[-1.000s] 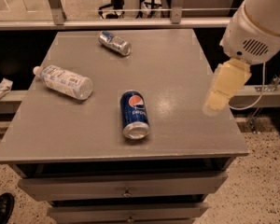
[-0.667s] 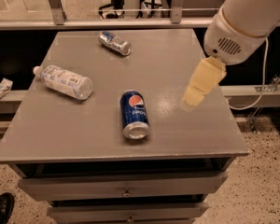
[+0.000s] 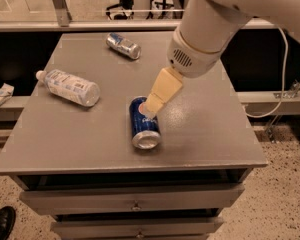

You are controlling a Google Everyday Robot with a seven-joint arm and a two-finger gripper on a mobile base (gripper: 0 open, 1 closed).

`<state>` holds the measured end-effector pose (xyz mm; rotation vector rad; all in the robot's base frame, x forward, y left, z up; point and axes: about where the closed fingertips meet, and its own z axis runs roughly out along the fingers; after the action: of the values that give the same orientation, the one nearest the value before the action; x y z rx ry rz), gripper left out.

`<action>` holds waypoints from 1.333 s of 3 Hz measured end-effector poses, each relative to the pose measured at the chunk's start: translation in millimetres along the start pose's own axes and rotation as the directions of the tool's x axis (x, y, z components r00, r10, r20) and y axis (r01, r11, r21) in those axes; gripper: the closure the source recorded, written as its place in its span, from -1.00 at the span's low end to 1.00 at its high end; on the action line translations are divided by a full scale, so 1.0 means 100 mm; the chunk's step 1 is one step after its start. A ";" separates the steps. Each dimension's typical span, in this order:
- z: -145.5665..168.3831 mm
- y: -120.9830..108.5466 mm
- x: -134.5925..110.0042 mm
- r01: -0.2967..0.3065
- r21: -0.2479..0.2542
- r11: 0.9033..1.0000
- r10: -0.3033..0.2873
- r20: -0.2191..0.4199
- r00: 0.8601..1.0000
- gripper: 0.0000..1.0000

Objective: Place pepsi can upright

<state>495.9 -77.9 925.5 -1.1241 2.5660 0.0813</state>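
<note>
I need to close my gripper on the far end (image 3: 140,105) of the pepsi can, the one opposite the silver end that is pointing at the front edge of the table.
The pepsi can (image 3: 144,126) lies on its side near the middle of the grey table (image 3: 90,134), its silver end facing the front edge. My gripper (image 3: 152,108) reaches down from the upper right on the big white arm. Its cream-coloured fingers hang right over the can's far end and cover part of it. I cannot tell whether they touch the can.
A clear plastic water bottle (image 3: 70,87) lies on its side at the table's left. A silver-grey can (image 3: 123,45) lies on its side at the back. The table has drawers (image 3: 135,199) below its front edge. A cable (image 3: 282,69) hangs at the right.
The arm has swung left from the table's right side, and the gripper has come from beside the can to right over its far end. The can, bottle and silver can have not moved.
</note>
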 end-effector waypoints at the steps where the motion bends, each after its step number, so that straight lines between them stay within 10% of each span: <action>1: 0.26 0.09 -0.17 -0.097 0.005 0.995 0.097 -0.023 0.995 -1.00; 4: 0.90 0.19 -0.33 -0.337 0.024 0.941 0.337 -0.137 0.931 -1.00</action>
<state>528.5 -24.9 849.9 -0.6971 2.8601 0.0877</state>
